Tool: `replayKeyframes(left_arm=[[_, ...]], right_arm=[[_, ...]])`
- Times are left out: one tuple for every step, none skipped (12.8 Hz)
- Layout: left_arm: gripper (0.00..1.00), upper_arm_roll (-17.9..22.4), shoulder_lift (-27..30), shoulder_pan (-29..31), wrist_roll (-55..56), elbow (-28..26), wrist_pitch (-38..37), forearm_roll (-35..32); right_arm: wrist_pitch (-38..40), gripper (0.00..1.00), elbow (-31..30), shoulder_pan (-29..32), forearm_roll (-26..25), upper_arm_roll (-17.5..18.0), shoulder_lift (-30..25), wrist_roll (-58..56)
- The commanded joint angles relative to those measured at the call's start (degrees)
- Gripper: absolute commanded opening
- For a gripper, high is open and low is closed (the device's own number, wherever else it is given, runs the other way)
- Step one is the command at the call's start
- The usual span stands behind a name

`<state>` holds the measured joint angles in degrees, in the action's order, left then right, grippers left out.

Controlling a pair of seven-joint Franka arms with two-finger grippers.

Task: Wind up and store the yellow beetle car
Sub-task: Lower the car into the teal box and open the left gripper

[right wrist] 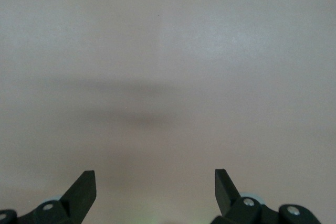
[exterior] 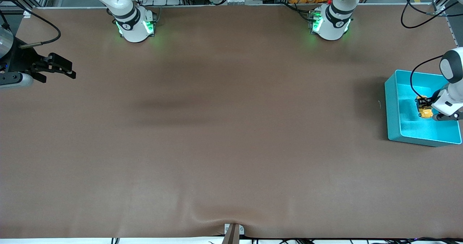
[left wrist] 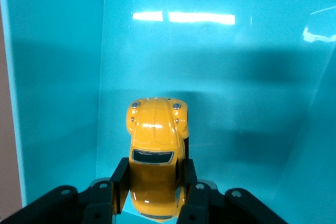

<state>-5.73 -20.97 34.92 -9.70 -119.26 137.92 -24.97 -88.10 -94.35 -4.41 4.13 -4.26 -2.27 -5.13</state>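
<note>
My left gripper has the yellow beetle car, which hangs inside the turquoise bin now. It will release the car on the turquoise bin's bottom, near the middle (exterior: pixel 411 108) (left wrist: pixel 176 142).
The yellow beetle car (exterior: pixel 425 111) (left wrist: pixel 155 145) hangs inside the turquoise bin (exterior: pixel 392 103) (left wrist: pixel 58 77), at the left arm's end of the table. My left gripper (exterior: pixel 428 108) (left wrist: pixel 153 174) is shut on the car's rear body, one black finger on each side. In the left wrist view the car's rounded hood and dark window show against the bin's floor. My right gripper (exterior: pixel 68 70) (right wrist: pixel 155 182) waits open above the bare table at the right arm's end, with nothing between its fingers.
The brown table mat (exterior: pixel 224 135) stretches between the two arm bases (exterior: pixel 135 25) (exterior: pixel 331 23). A small bracket (exterior: pixel 233 231) sits at the table edge nearest the front camera. A black cable (exterior: pixel 416 81) loops from the left arm over the bin.
</note>
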Motion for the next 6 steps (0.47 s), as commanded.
replayKeyframes(left_arm=[[0.01, -0.7, -1.4, 0.5, -0.4, 1.5, 0.4, -1.6], [0.01, -0.7, -1.6, 0.5, -0.4, 1.4, 0.4, -1.6], [0.04, -0.7, -1.7, 0.5, -0.4, 1.3, 0.4, -1.6], [0.05, -0.7, -2.0, 0.5, -0.4, 1.3, 0.4, -1.6], [0.06, -0.7, -2.4, 0.5, -0.3, 1.2, 0.4, -1.5], [0.07, -0.7, -3.0, 0.5, -0.3, 1.3, 0.6, -1.4]], right_arm=[[-0.4, 1.00, -0.4, -1.2, -0.4, -0.7, -0.2, 1.1], [-0.4, 1.00, -0.4, -1.2, -0.4, -0.8, -0.2, 1.1], [-0.4, 1.00, -0.4, -1.2, -0.4, -0.8, -0.1, 1.1], [-0.4, 1.00, -0.4, -1.2, -0.4, -0.7, -0.1, 1.1], [-0.4, 1.00, -0.4, -1.2, -0.4, -0.7, -0.1, 1.1], [-0.4, 1.00, -0.4, -1.2, -0.4, -0.8, -0.1, 1.1]])
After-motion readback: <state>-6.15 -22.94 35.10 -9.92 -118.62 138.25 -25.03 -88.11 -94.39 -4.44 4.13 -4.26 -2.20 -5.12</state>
